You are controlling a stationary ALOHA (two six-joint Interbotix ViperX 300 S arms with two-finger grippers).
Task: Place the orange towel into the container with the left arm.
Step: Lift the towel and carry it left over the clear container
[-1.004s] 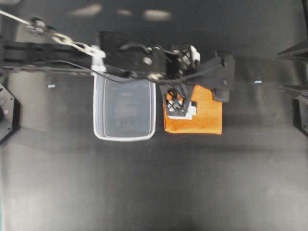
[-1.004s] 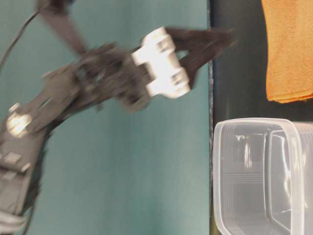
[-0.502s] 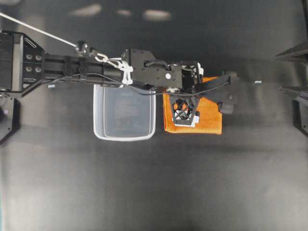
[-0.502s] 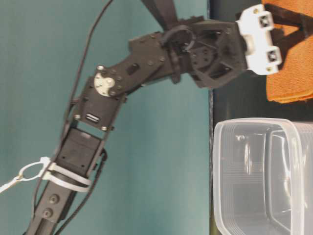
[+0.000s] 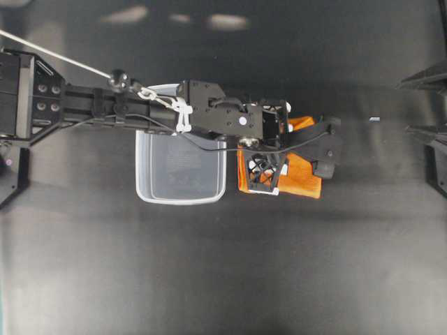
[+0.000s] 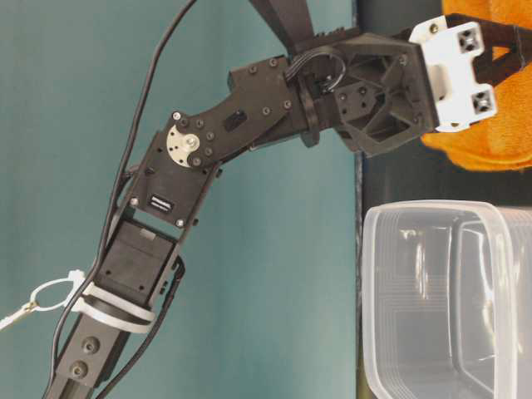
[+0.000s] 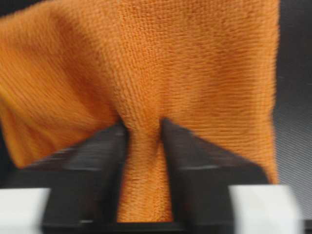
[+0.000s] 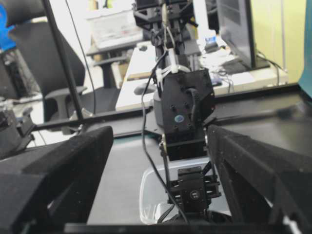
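Observation:
I need to release the orange towel with my left gripper from above the clear container, over the middle of its bottom [image 5: 184,152].
The orange towel [image 5: 302,169] lies to the right of the container [image 5: 180,200] in the overhead view, bunched up and no longer flat. My left gripper [image 5: 290,150] is shut on it. In the left wrist view the two black fingers [image 7: 97,161] pinch a raised fold of the towel [image 7: 195,73] at my left gripper [image 7: 144,131]. In the table-level view the left gripper [image 6: 507,50] is pressed into the towel [image 6: 490,141], just past the clear tub [image 6: 416,209]. My right gripper [image 5: 422,101] is open and empty at the right edge.
The left arm [image 5: 105,105] stretches across the tub's far rim from the left. The right wrist view shows the right fingers [image 8: 53,170] wide apart, the left arm [image 8: 187,107] ahead and the tub [image 8: 151,190] below it. Desks and chairs stand beyond the table.
My left gripper came down onto the flat towel and shut on it. The towel is now bunched into a fold and its far edge has pulled in.

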